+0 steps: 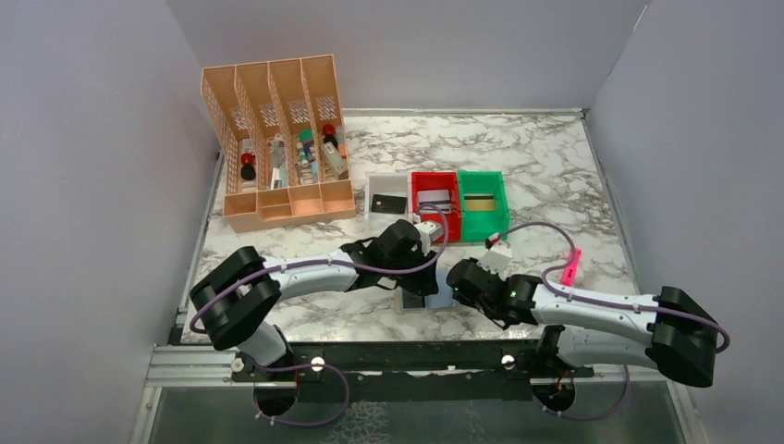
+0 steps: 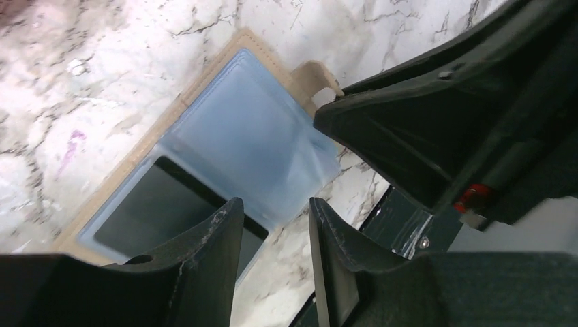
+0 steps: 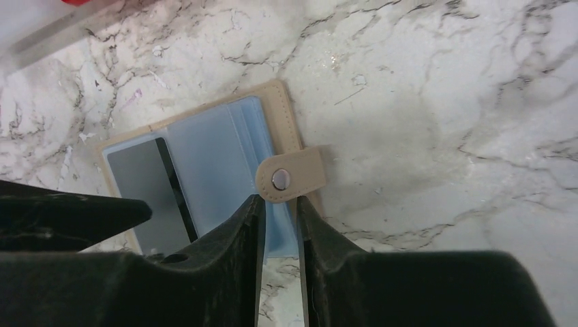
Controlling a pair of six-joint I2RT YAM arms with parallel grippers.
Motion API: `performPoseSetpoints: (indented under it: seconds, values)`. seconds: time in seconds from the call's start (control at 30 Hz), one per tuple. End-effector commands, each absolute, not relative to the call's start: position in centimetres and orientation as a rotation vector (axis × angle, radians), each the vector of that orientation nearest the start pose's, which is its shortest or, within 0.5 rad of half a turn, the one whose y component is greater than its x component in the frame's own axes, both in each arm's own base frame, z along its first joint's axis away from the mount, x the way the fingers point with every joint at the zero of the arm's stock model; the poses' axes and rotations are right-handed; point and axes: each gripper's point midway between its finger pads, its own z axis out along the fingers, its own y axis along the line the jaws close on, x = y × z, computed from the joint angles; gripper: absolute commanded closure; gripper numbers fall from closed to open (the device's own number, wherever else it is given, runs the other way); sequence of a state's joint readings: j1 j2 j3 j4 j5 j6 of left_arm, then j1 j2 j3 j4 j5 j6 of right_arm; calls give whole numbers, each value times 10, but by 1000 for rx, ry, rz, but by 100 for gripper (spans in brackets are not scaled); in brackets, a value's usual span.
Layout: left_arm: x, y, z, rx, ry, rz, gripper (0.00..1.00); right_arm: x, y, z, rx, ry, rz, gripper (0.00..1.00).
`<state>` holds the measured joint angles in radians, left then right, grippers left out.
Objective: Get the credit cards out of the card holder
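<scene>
I have my right gripper at the holder's edge under the snap tab, away from the grey card, so it should open and pinch that card's dark edge (image 3: 176, 189).
The card holder (image 1: 436, 298) lies open at the table's near middle, mostly hidden under both grippers. In the right wrist view it (image 3: 204, 150) shows blue-grey panels, a tan border and a snap tab (image 3: 290, 178). A grey card with a dark edge (image 3: 146, 197) sits in its left panel, and also shows dark in the left wrist view (image 2: 157, 211). My left gripper (image 2: 272, 204) is open and empty, its tips over the holder's edge beside that card. My right gripper (image 3: 278, 201) is slightly open and still opening, its tips at the tab. A black card (image 1: 388, 202), a silver-grey card (image 1: 434, 198) and a gold-striped card (image 1: 478, 201) lie in bins.
White (image 1: 388, 178), red (image 1: 434, 176) and green (image 1: 483, 176) bins stand in a row just behind the grippers. An orange slotted organizer (image 1: 277, 139) stands at the back left. A pink marker (image 1: 569, 266) lies to the right, by my right arm. Both grippers (image 1: 427, 277) (image 1: 453, 285) crowd the holder.
</scene>
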<state>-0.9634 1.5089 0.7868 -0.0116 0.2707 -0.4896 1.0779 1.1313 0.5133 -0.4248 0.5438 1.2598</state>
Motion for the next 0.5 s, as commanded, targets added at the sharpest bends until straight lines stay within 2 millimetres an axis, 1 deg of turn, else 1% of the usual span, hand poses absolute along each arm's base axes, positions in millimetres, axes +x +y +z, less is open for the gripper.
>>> performPoseSetpoints:
  seconds: [0.0, 0.03, 0.13, 0.2, 0.23, 0.3, 0.37, 0.47]
  values:
    - [164, -372, 73, 718, 2392, -1070, 58, 179, 173, 62, 501, 2296, 288, 71]
    - [163, -376, 69, 714, 2405, -1082, 60, 180, 171, 66, 508, 2280, 298, 71]
    - [161, -384, 54, 691, 2449, -1108, 67, 182, 168, 84, 536, 2224, 362, 70]
    - [162, -387, 40, 670, 2493, -1094, 69, 183, 166, 94, 546, 2192, 407, 68]
    - [162, -389, 38, 667, 2496, -1098, 69, 184, 167, 100, 542, 2177, 430, 66]
    - [161, -395, 39, 669, 2482, -1123, 69, 184, 168, 108, 518, 2155, 470, 64]
    - [163, -398, 43, 670, 2462, -1132, 68, 185, 172, 116, 467, 2135, 513, 62]
    - [171, -395, 56, 644, 2426, -1095, 67, 186, 184, 126, 374, 2110, 583, 61]
